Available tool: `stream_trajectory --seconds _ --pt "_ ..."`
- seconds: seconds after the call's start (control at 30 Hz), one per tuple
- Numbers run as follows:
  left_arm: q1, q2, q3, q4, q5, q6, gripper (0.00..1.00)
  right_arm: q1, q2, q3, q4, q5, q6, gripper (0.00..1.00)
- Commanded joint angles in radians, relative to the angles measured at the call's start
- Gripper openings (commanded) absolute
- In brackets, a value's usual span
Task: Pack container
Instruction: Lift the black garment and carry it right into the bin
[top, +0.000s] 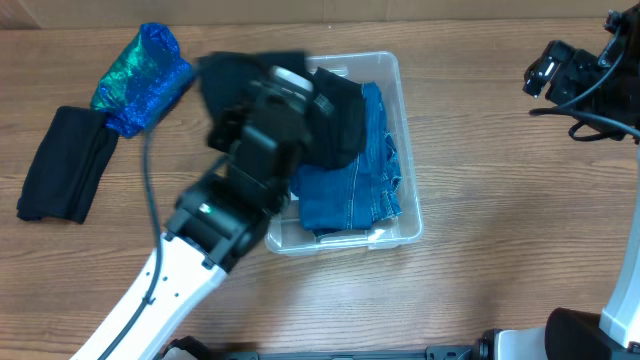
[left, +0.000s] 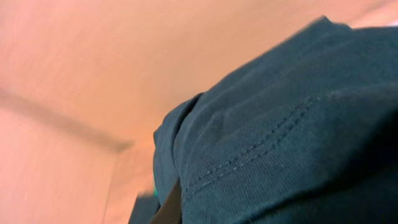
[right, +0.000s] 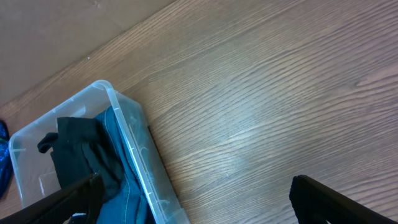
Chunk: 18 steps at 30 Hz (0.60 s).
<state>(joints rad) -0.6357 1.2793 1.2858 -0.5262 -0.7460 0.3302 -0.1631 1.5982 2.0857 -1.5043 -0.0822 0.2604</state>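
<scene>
The robot's left gripper should release the black garment on top of the folded blue jeans (top: 332, 142) in the clear container.
The clear container (top: 405, 215) sits mid-table and holds folded blue jeans (top: 350, 190). My left gripper (top: 275, 95) hangs over its left side, shut on a black garment (top: 340, 120) held up in the air; another black garment lies in the container. In the left wrist view the dark cloth (left: 280, 137) fills most of the frame and hides the fingers. My right gripper (top: 545, 70) is at the far right of the table, open and empty. The right wrist view shows its fingers wide apart (right: 199, 205), with the container (right: 134, 146), jeans and black garment (right: 81, 149) to their left.
A shiny blue-green bag (top: 145, 75) lies at the back left. A folded black cloth (top: 65, 165) lies beside it near the left edge. Bare wood table (top: 500, 200) lies between the container and the right arm.
</scene>
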Motion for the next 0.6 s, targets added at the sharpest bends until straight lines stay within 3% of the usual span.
stream_trajectory --seconds 0.0,0.33,0.57 --pt "-0.081 0.010 0.014 -0.002 0.144 0.117 0.04 -0.001 -0.016 0.008 0.002 -0.006 -0.007 1.00" --pt "-0.156 0.112 0.012 -0.189 0.330 0.095 0.04 -0.001 -0.016 0.008 0.001 -0.006 -0.007 1.00" --pt "-0.156 0.224 0.012 -0.206 0.411 0.073 0.04 -0.001 -0.016 0.008 -0.002 -0.006 -0.007 1.00"
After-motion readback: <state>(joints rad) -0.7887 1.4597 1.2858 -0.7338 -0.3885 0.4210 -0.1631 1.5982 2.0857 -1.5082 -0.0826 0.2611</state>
